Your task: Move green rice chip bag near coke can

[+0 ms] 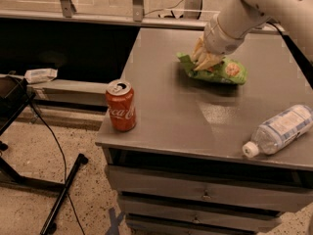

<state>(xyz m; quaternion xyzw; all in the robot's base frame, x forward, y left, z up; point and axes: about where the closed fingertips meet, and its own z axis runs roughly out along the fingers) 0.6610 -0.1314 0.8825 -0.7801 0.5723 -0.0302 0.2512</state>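
I need to release the green rice chip bag close beside the coke can, on the side facing the bottle (180, 101).
The green rice chip bag (226, 71) is light green with pictured orange chips and sits toward the back of the grey table (166, 106), a little off its surface with a shadow beneath. My gripper (204, 58) comes down from the upper right and is shut on the bag's left end. The coke can (121, 105) stands upright at the table's front left corner, well to the left of and nearer than the bag.
A clear plastic bottle (281, 129) with a white cap lies on its side at the table's front right. Drawers sit under the tabletop. A black stand and cable (58, 180) are on the floor at left.
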